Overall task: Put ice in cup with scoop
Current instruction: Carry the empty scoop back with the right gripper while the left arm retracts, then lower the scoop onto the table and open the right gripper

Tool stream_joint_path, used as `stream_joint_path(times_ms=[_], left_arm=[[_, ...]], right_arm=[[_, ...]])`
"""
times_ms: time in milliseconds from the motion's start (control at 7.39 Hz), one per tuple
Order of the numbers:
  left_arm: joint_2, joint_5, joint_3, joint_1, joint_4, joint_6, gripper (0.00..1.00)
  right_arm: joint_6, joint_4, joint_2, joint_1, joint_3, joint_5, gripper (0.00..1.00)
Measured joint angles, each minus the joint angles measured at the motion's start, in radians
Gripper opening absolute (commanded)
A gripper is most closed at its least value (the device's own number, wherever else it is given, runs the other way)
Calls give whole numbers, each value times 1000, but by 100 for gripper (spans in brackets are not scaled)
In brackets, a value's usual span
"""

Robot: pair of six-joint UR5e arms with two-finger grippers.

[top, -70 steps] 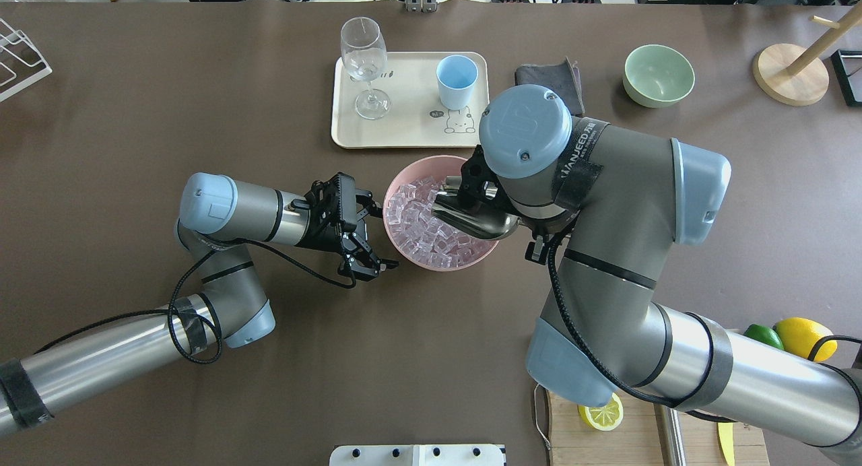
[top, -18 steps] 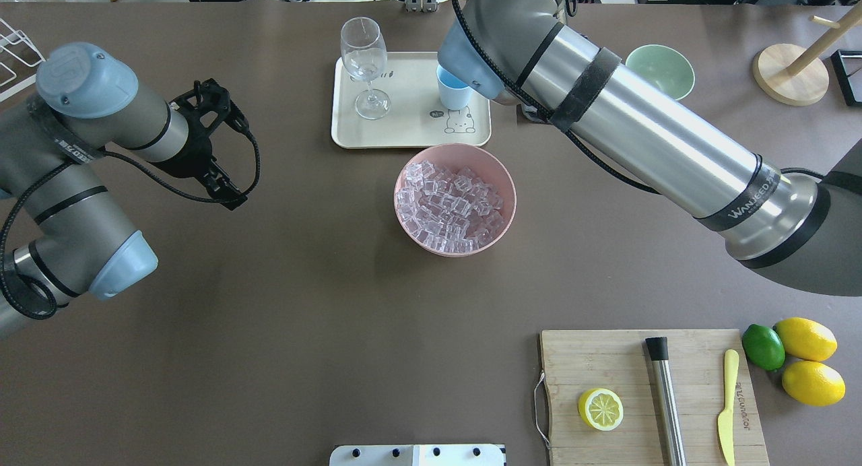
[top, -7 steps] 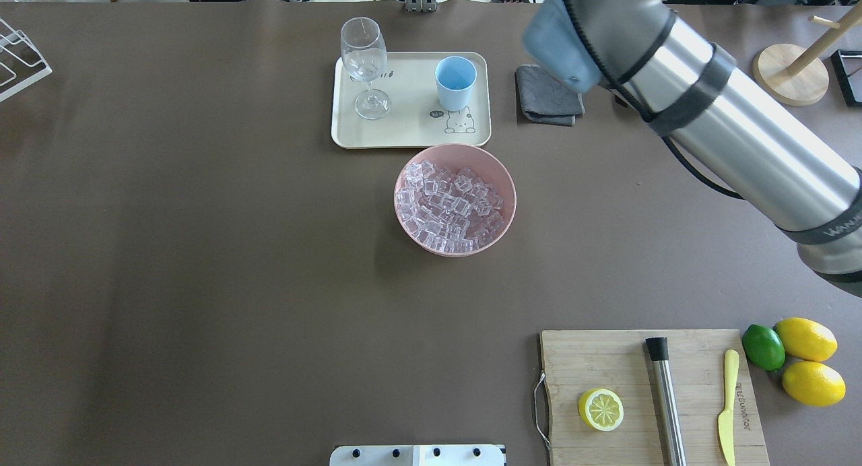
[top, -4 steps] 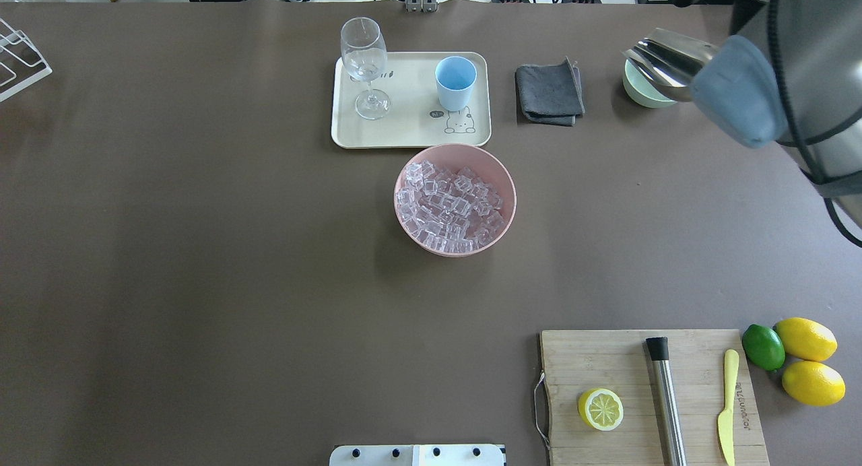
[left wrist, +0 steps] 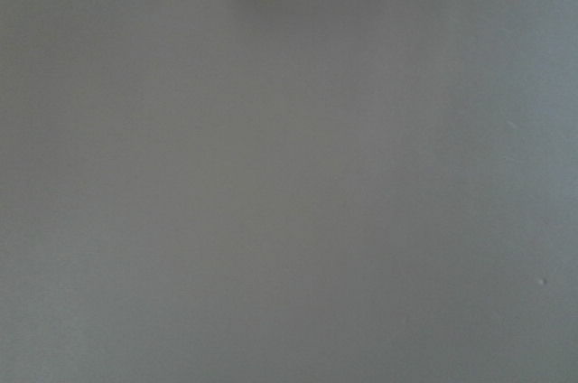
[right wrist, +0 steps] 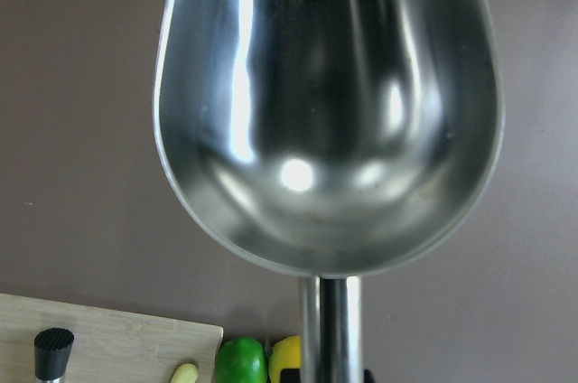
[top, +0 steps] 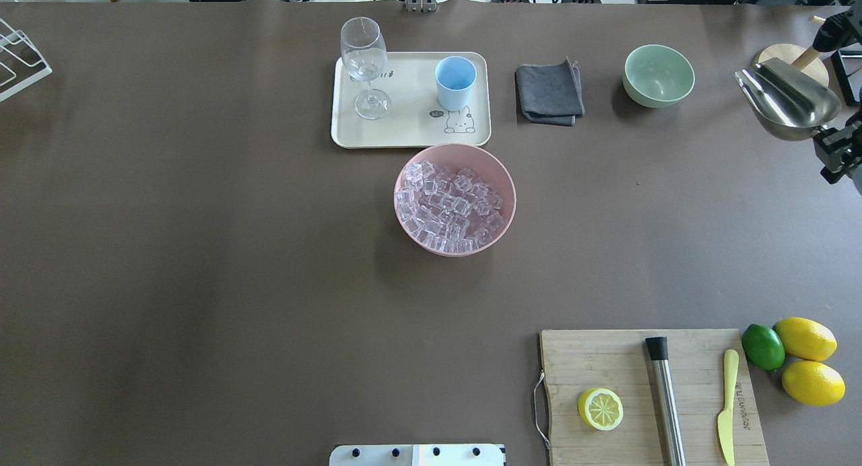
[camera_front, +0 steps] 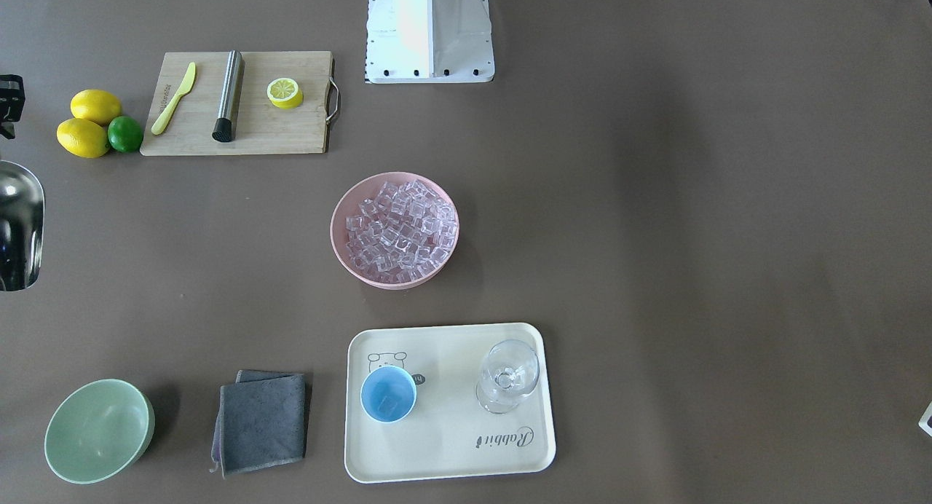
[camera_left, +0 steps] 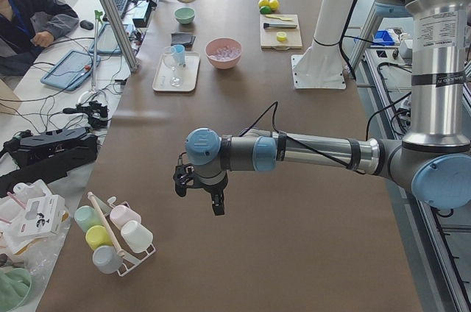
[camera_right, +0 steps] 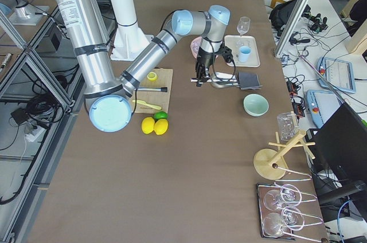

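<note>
Next, my right gripper sets the steel scoop down on the bare table (camera_front: 113, 265) between the lime and the green bowl.
The ice (top: 450, 209) fills a pink bowl (top: 510, 183) at mid-table. The light-blue cup (top: 456, 82) stands upright on a cream tray (top: 404, 132) behind the bowl. In the front-facing view, one pale cube-like shape lies inside the cup (camera_front: 388, 393). The steel scoop (top: 788, 101) hangs in the air at the table's far right. My right gripper (top: 835, 146) is shut on its handle. In the right wrist view the scoop (right wrist: 330, 103) is bare inside. My left gripper (camera_left: 199, 188) hovers far off over the table's left end. It is open.
A wine glass (top: 364, 65) shares the tray. A grey cloth (top: 549, 92) and green bowl (top: 658, 75) lie right of it. A cutting board (top: 650, 395) with lemon half, steel rod and knife sits front right, beside the lemons (top: 808, 358). A person (camera_left: 29, 21) sits beyond the table.
The right arm has swung the scoop rightward from above the green bowl to the table's right edge. The left arm had earlier withdrawn out of the overhead view.
</note>
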Motion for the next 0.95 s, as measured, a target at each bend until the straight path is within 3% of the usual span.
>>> stream_joint_path(times_ms=[406, 677, 948], left_arm=[[2, 62, 25, -16, 14, 156, 99], [-3, 62, 51, -25, 12, 209, 99], [-3, 59, 57, -26, 11, 214, 99]], right_arm=[[202, 371, -201, -13, -62, 72, 0], [371, 618, -231, -65, -174, 92, 0], [560, 784, -234, -194, -245, 100, 0]])
